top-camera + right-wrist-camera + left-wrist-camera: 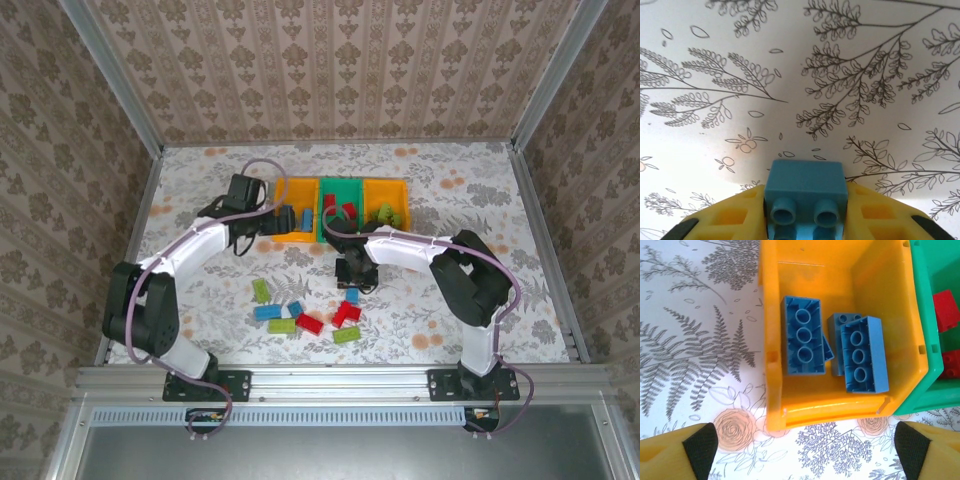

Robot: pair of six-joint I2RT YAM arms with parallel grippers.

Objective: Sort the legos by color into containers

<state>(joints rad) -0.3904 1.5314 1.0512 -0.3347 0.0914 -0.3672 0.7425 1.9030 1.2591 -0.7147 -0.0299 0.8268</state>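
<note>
The robot's right gripper needs to release the long blue lego in the back half of the orange bin holding blue legos [296, 201].
The containers stand in a row at the back: a left orange bin [296, 190], a green bin [339, 187] and a right orange bin [386, 188]. Four blue legos [802, 336] lie in the left orange bin [840, 405], with my left gripper [805, 452] open just in front of its near wall and nothing between its fingers. Red legos [946, 310] sit in the green bin [922, 340]. My right gripper [806, 220] is shut on a long blue lego [806, 185] over the tablecloth. In the top view this gripper [356, 273] hangs at mid-table, just behind the loose legos.
Loose legos lie between the arms: three green [261, 290], two blue [267, 312] and three red [309, 322]. Light green legos [386, 214] are in the right orange bin. Aluminium frame rails edge the floral tablecloth.
</note>
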